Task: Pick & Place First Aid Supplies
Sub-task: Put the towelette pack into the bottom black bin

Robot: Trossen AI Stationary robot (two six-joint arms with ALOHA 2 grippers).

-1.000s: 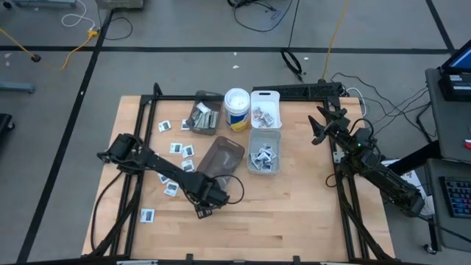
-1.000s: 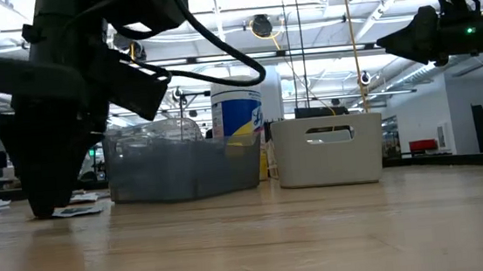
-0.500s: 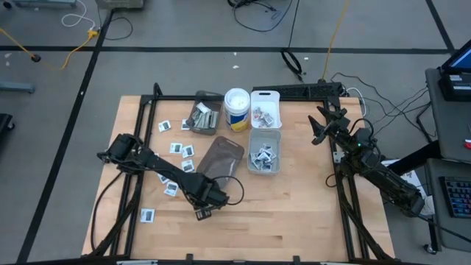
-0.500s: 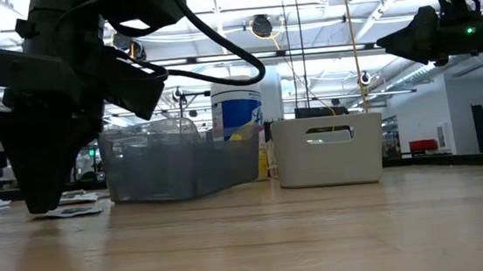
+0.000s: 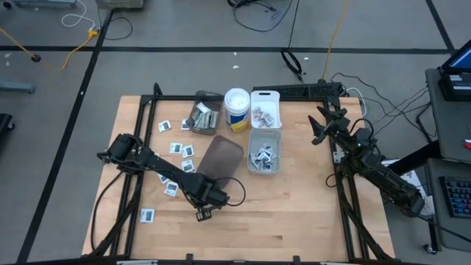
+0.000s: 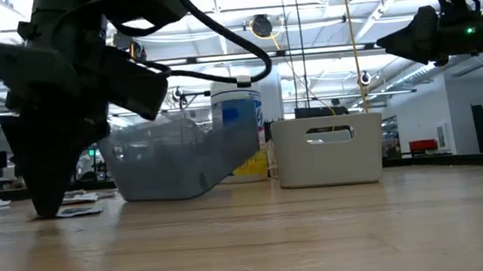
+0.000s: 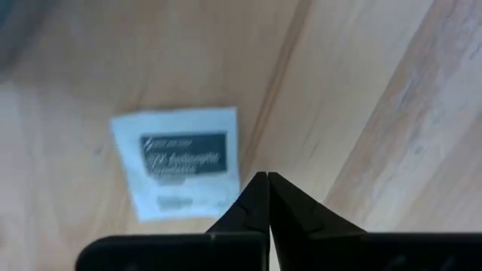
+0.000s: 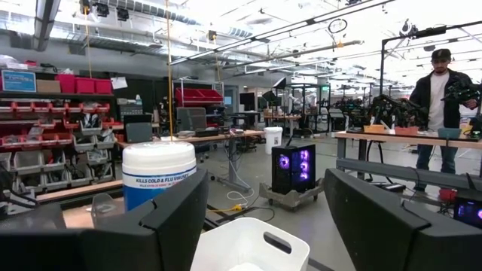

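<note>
The left gripper's shut fingers stand beside the white packet, so the robot should open them, shift over the packet and pinch its near edge point(image 7: 181, 211) before lifting.
My left gripper point(image 5: 200, 213) stands near the table's front, left of the middle, pointing down with its fingers shut point(image 7: 267, 181). A white square packet with dark print point(image 7: 181, 172) lies flat on the wood right beside the fingertips; nothing shows between them. In the low view the tip point(image 6: 46, 210) meets the table next to that packet point(image 6: 77, 211). More first aid packets point(image 5: 176, 148) lie loose on the left half. My right gripper point(image 5: 318, 126) hangs open above the far right side, holding nothing. My left gripper comes from above, pointing down, with its shut fingertips point(image 7: 260, 197) at the wood by the packet's edge point(image 7: 233, 162). The packet lies flat on the table. I cannot tell whether the fingers touch it.
A smoky bin point(image 5: 221, 158) sits tipped close behind my left arm's wrist. Farther back stand a smoky bin of strips point(image 5: 204, 118), a wipes canister point(image 5: 236, 109), a white bin point(image 5: 265, 110) and a clear bin with packets point(image 5: 263, 154). Bare wood lies front right.
My left gripper has shut at the table beside the packet and has hardly shifted. The smoky bin behind it has tipped: in the low view its end toward the canister has risen off the table while the other end stays down.
</note>
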